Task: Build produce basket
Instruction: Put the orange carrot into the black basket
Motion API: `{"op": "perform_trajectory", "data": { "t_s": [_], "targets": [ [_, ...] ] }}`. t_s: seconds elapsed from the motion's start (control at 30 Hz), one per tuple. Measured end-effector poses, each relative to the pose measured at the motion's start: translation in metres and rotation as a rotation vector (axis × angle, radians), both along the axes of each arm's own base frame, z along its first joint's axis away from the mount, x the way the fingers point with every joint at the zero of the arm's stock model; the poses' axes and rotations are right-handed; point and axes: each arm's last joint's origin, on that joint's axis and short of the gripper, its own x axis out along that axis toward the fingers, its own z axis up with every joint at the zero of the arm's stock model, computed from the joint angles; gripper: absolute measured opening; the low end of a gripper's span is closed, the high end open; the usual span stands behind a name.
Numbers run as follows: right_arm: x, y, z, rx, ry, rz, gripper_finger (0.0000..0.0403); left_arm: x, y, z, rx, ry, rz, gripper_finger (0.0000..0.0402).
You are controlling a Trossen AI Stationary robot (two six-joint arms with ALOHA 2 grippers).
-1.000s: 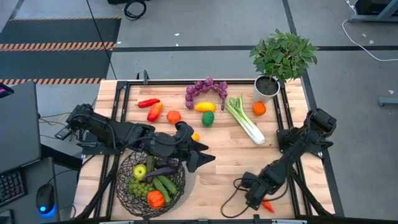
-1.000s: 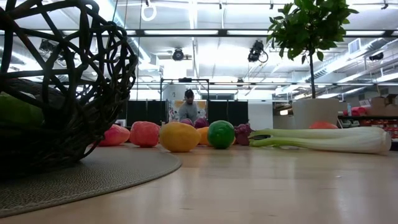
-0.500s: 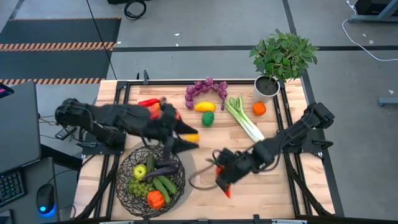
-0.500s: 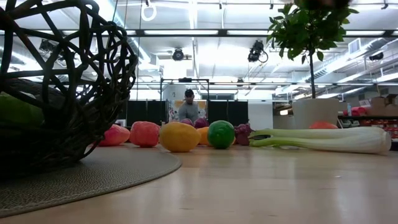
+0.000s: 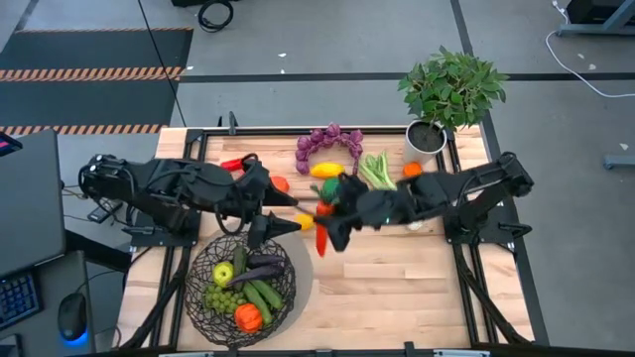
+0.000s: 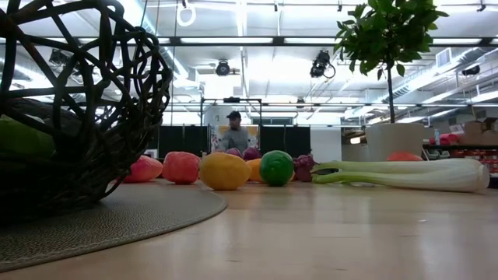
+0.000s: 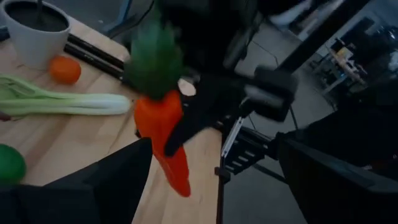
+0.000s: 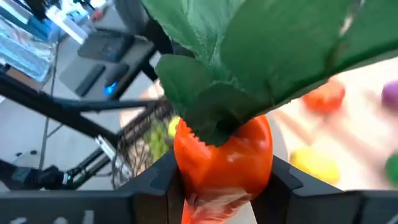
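Next, my left gripper closes on the carrot's narrow lower end (image 5: 320, 242) (image 7: 177, 172), because my right gripper holds the carrot by its thick top below the leaves.
The dark wire basket (image 5: 241, 288) (image 6: 70, 101) stands on a round mat at the near left, holding an apple, green grapes, cucumbers and an eggplant. My right gripper (image 5: 327, 224) (image 8: 221, 186) reaches in from the right over the table's middle, shut on an orange carrot (image 5: 320, 241) (image 7: 163, 134) with green leaves. My left gripper (image 5: 286, 224) (image 7: 214, 186) stands open just left of the carrot, pointing at it, above the basket's far rim. More produce lies at the far side: purple onions (image 5: 329, 141), a lemon (image 5: 326, 170), celery (image 5: 380, 171). My right gripper pinches the carrot's thick top end (image 8: 224, 155), just below the leaves, between its two fingers (image 8: 158, 180). The fingers come from the table's right, slanting down, and lie across the carrot. The carrot hangs clear of the table, leaves up and tip (image 7: 181, 186) down.
A potted plant (image 5: 429, 134) stands at the far right corner with an orange (image 5: 413, 171) beside it. A red pepper (image 5: 236, 162) and a tomato (image 5: 280, 183) lie at the far left. Bare wood (image 5: 397, 288) stretches over the near right. A person (image 6: 233, 136) stands far behind the table.
My right gripper has risen from the table's near right corner and swung left and toward the far edge to the middle, carrying the carrot clear of the table. My left gripper has drawn back from over the basket toward the far edge and the left, staying open.
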Motion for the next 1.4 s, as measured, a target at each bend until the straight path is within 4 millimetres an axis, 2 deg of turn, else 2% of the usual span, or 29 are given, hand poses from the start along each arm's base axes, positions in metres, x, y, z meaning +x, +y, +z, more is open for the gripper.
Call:
{"op": "perform_trajectory", "data": {
  "t_s": [0.17, 0.3, 0.53, 0.77, 1.0, 1.2, 1.4],
  "targets": [
    [-0.001, -0.020, 0.030, -0.061, -0.071, 0.004, 0.0145, 0.007, 0.000, -0.007, -0.025, 0.013, 0.132, 0.0355],
    [-0.001, -0.034, 0.041, -0.057, -0.106, -0.029, 0.0145, 0.018, -0.003, -0.014, -0.007, 0.022, 0.161, 0.0355],
    [0.001, -0.042, 0.043, -0.033, -0.110, 0.012, 0.0146, 0.044, -0.007, -0.030, 0.016, 0.042, 0.205, 0.0355],
    [0.003, -0.040, 0.050, 0.005, -0.179, 0.079, 0.0146, 0.065, -0.002, -0.046, 0.032, 0.074, 0.281, 0.0355],
    [0.003, -0.039, 0.048, 0.005, -0.160, 0.163, 0.0149, 0.071, 0.003, -0.051, 0.003, 0.086, 0.315, 0.0348],
    [0.004, -0.046, 0.046, 0.017, -0.131, 0.165, 0.0174, 0.071, 0.004, -0.051, 0.012, 0.083, 0.339, 0.0289],
    [0.003, -0.055, 0.041, 0.006, -0.075, 0.145, 0.0201, 0.070, 0.002, -0.051, 0.007, 0.082, 0.335, 0.0192]
  ]
}}
